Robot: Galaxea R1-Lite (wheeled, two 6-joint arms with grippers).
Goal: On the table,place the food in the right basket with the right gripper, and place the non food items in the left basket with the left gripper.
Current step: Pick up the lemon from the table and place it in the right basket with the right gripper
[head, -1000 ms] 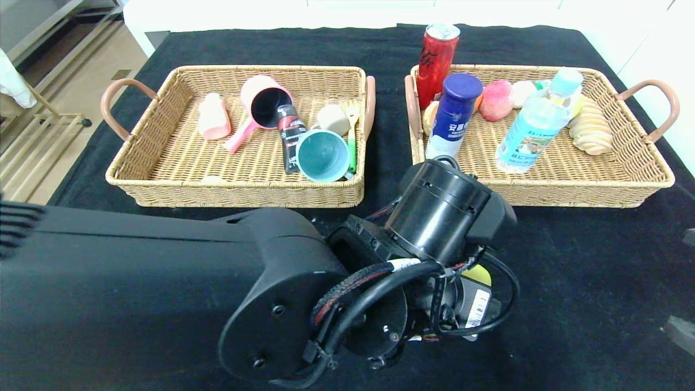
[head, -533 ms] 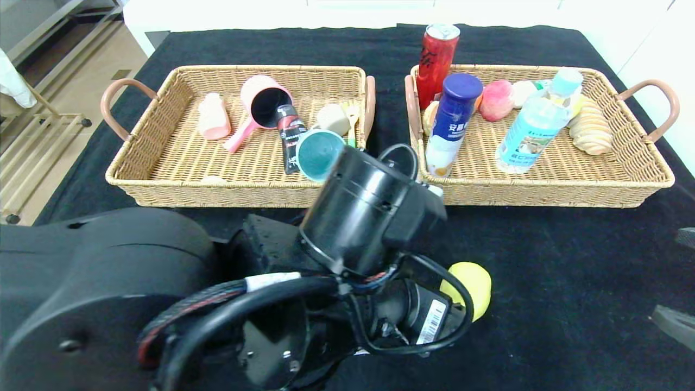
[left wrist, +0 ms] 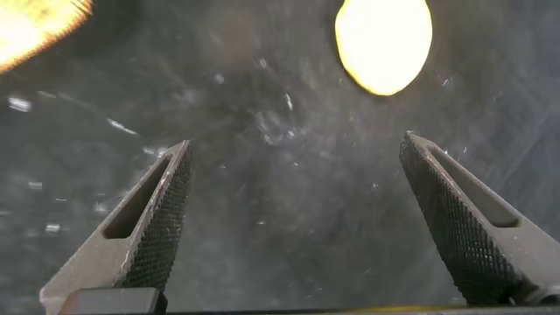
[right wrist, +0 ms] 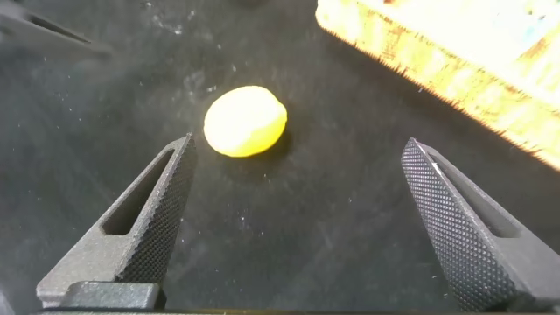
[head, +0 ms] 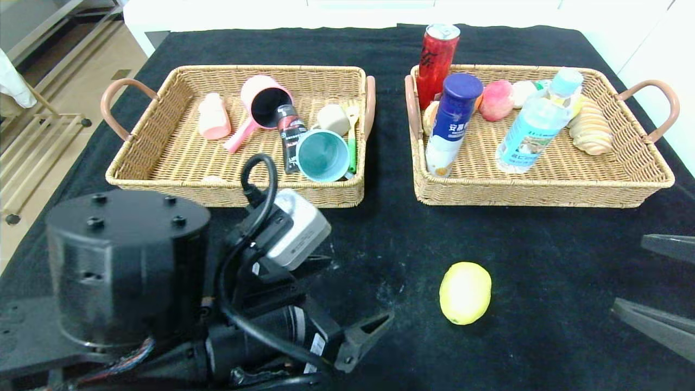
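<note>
The yellow lemon (head: 465, 292) (right wrist: 245, 122) on the black cloth is food, so next my right gripper closes around its middle.
A yellow lemon (head: 465, 293) lies alone on the black cloth in front of the two baskets; it also shows in the wrist views as lemon (left wrist: 383, 44) and lemon (right wrist: 245, 121). My left gripper (head: 358, 290) is low at the near left, open and empty, pointing toward the lemon from its left. The right gripper (head: 629, 274) reaches in from the right edge, open and empty, with the lemon ahead of its fingers (right wrist: 153, 214). The left basket (head: 163, 179) holds cups, a black can and other non-food things. The right basket (head: 543, 193) holds bottles, a red can, a peach and bread.
The left arm's bulky joints (head: 127, 266) fill the near left corner. A red can (head: 437, 62) and a blue-capped bottle (head: 452, 122) stand tall at the right basket's left end. The wicker basket wall (right wrist: 455, 61) runs beyond the right gripper.
The left arm has swung back to the near left, uncovering the lemon, which stays put. The right gripper's fingers have come farther into view at the right edge.
</note>
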